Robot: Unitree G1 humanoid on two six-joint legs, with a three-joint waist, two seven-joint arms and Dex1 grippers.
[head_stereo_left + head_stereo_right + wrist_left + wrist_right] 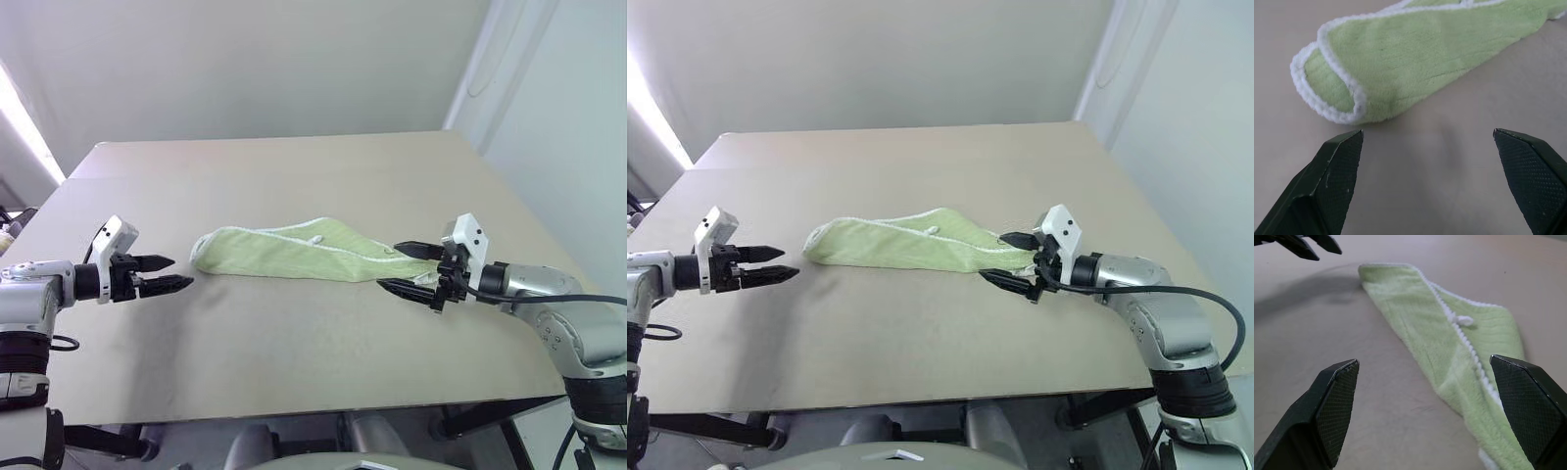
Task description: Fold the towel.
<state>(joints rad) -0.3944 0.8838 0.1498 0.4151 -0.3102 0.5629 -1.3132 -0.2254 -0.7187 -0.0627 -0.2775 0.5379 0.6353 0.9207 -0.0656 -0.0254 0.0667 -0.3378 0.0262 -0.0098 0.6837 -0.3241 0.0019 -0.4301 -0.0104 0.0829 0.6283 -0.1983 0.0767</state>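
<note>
The robot's left gripper needs to close on the top layer's far corner (220,233) (1328,34) at the near end of the towel, where the white edging bends.
The towel (284,252) is a light yellow-green cloth with white edging, lying bunched into a long strip across the middle of the table (294,343). A small white loop (1465,321) shows on its top edge. My left gripper (181,271) hovers open just off the towel's rolled left end (1332,93), with a small gap between them. My right gripper (388,265) is open at the towel's right end. That end runs in between its spread fingers, close beside one finger (1528,401), and is not clamped.
The tan table has its front edge (294,406) near me and its right edge (529,235) beside a white wall. Bare tabletop stretches behind and in front of the towel.
</note>
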